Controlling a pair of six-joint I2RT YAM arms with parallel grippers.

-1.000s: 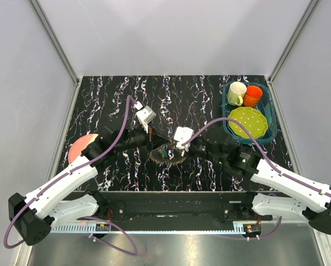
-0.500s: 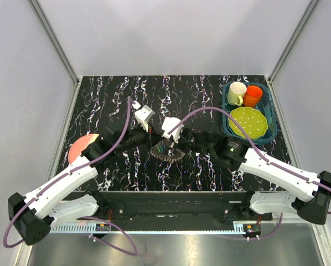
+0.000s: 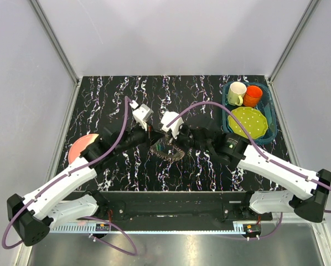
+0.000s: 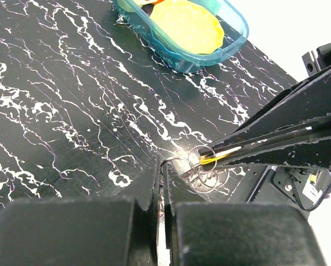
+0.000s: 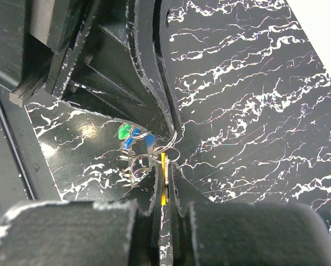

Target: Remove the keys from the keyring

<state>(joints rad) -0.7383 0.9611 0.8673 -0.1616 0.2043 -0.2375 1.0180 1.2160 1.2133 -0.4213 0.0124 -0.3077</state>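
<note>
The yellow key in my right gripper is joined to the wire ring in my left gripper, so my right gripper needs to open and take that ring [image 4: 179,159] first.
The toothed silver keyring [image 3: 169,152] lies mid-table between both arms. My left gripper [image 3: 153,140] is shut on a thin wire ring [image 4: 176,161] of the key bunch, seen in the left wrist view at my left gripper [image 4: 163,166]. My right gripper [image 3: 172,142] meets it tip to tip. In the right wrist view my right gripper [image 5: 164,166] is shut on the yellow key [image 5: 164,180], also seen in the left wrist view [image 4: 216,157]. A green key [image 5: 123,132] and a blue key [image 5: 130,142] hang on small linked rings [image 5: 171,147] just left of it.
A blue tray [image 3: 270,108] at the back right holds a green dotted plate [image 3: 247,122], a cream mug [image 3: 236,93] and an orange cup [image 3: 253,95]. A pink disc [image 3: 78,147] lies at the left edge. Walls enclose the table.
My right arm has swung left and toward the back, bringing its gripper up against the left gripper's tip. The key bunch has shifted slightly back. The left arm has barely moved.
</note>
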